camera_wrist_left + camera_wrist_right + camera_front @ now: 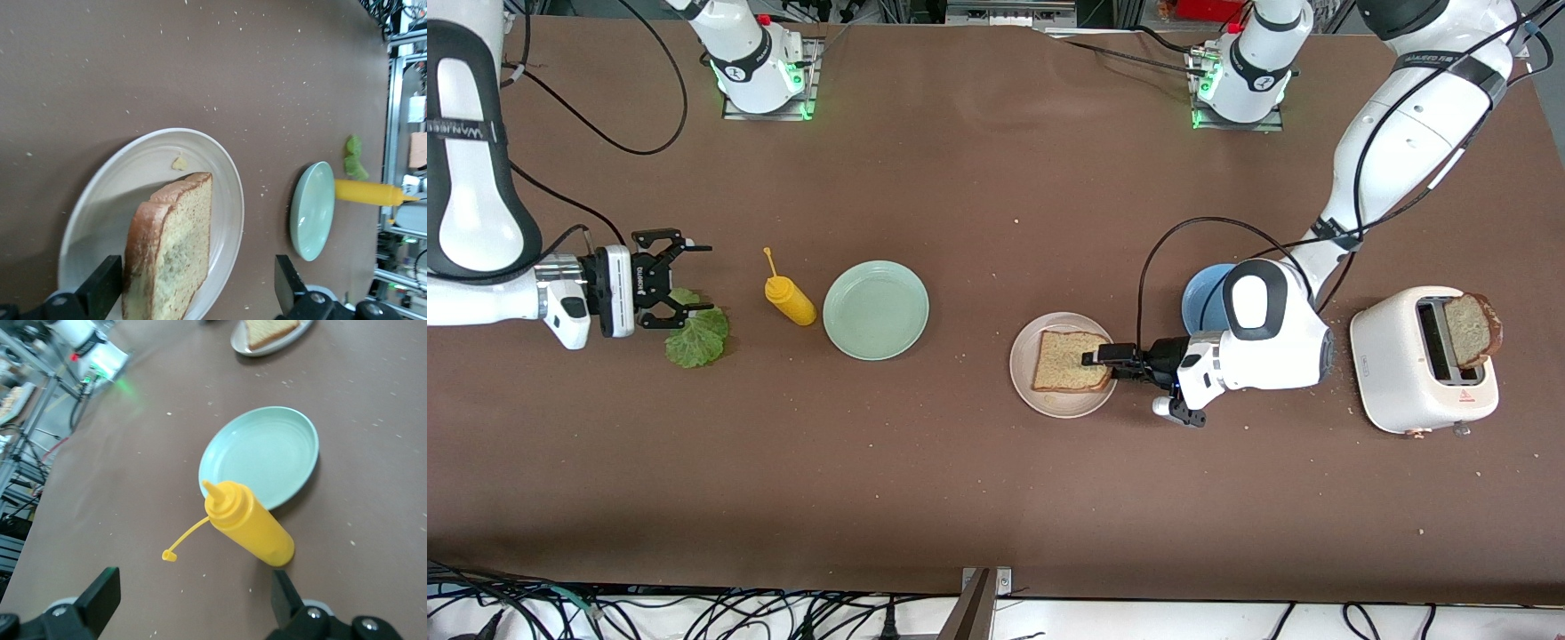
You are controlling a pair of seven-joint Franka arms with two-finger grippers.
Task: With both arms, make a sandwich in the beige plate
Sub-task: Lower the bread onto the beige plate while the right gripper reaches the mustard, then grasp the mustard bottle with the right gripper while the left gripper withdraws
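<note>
Next, I will move my right gripper to the yellow mustard bottle beside the mint green plate and close it on the bottle's body [795, 304] [260, 535].
The beige plate [1024, 378] holds one bread slice [1072, 362] lying flat. My left gripper [1100, 357] is low over the plate's edge toward the left arm's end, open. In the left wrist view the slice [173, 253] lies between the wide-apart fingers [103, 287], on the plate [133, 173]. A second bread slice [1472, 331] stands in the toaster [1396, 356]. The green lettuce leaf [698, 338] lies on the table at the right arm's end. My right gripper [698, 278] is open and empty just above the leaf.
A yellow mustard bottle [790, 298] with its cap hanging open and a mint green plate [876, 309] stand between the lettuce and the beige plate. A blue plate [1202, 298] is partly hidden by the left arm. Crumbs dot the brown table.
</note>
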